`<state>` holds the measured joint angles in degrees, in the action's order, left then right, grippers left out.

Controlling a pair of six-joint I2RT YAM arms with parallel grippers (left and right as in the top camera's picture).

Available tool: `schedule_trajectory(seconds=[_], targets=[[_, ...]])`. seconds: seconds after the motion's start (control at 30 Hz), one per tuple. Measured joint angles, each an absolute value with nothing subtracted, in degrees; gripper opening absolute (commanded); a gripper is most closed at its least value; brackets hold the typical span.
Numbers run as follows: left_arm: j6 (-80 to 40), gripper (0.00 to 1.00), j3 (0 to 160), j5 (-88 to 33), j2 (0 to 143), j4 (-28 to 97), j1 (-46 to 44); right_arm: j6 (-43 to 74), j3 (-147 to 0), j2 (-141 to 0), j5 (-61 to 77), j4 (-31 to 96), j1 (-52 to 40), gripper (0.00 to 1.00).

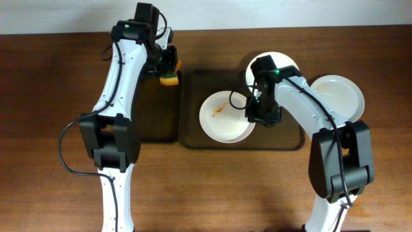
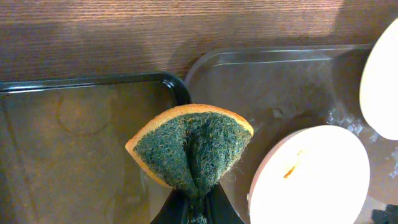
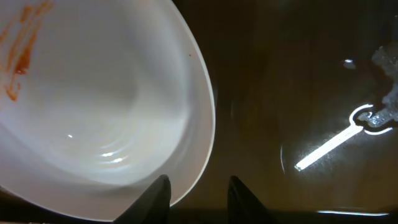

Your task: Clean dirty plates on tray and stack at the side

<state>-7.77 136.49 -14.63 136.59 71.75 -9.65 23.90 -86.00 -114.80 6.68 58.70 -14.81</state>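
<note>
The streaked plate is loose on the dark tray, so my right gripper should pinch the plate's rim [image 3: 197,180] and hold it steady before my left gripper wipes off the sauce.
A white plate [image 1: 222,119] with orange-red sauce streaks lies on the dark tray [image 1: 283,138]. My right gripper [image 1: 256,115] stands open at its right rim. In the right wrist view that gripper [image 3: 199,190] straddles the plate [image 3: 99,106] edge, one finger over the plate, the other over the tray [image 3: 298,81]. A second plate [image 1: 283,62] lies at the tray's far edge, partly behind the right arm. A third plate [image 1: 340,96] rests on the tabletop right of the tray. My left gripper [image 1: 168,69] is shut on a yellow-green sponge [image 2: 193,152] above the gap between the two trays.
A narrower black tray [image 1: 154,113] lies left of the dark tray, its corner [image 2: 168,81] under the sponge. The left wrist view also shows the streaked plate [image 2: 311,180], the second plate [image 2: 382,81] and wet patches on the dark tray [image 2: 280,68].
</note>
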Motion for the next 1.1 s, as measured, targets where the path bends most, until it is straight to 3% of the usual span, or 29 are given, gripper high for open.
schedule_trajectory(seconds=[0.17,0.3,0.37,0.57,0.63,0.67,0.7,0.77,0.9,1.1], targets=[[-7.8,0.00,136.5,-14.6,136.6,71.7,-9.7,24.1,-80.2,-114.8,6.5,52.5,-14.8,0.30],[-7.8,0.00,136.5,-14.6,136.6,71.7,-9.7,24.4,-77.1,-114.8,6.8,47.0,-15.1,0.11],[-7.8,0.00,136.5,-14.6,136.6,71.4,-9.7,24.2,-76.8,-114.8,6.7,44.4,-15.6,0.06],[-7.8,0.00,136.5,-14.6,136.6,71.2,-9.7,17.7,-76.8,-114.8,6.9,36.5,-18.6,0.04],[-7.8,0.00,136.5,-14.6,136.6,71.2,-9.7,15.7,-76.8,-114.8,6.9,35.7,-18.9,0.05],[-7.8,0.00,136.5,-14.6,136.6,71.2,-9.7,14.9,-76.8,-114.8,6.9,35.7,-18.9,0.10],[-7.8,0.00,136.5,-14.6,136.6,71.2,-9.7,14.3,-76.8,-114.8,6.4,35.7,-18.8,0.34],[-7.7,0.00,136.5,-14.6,136.6,71.2,-9.9,13.0,-76.8,-114.8,6.1,35.7,-18.5,0.52],[-6.5,0.00,136.5,-14.6,136.6,71.3,-11.1,9.6,-76.8,-114.8,10.1,37.3,-16.0,0.52],[-1.9,0.00,136.5,-14.6,136.6,71.4,-14.5,12.8,-76.8,-114.8,15.6,40.0,-15.7,0.35]])
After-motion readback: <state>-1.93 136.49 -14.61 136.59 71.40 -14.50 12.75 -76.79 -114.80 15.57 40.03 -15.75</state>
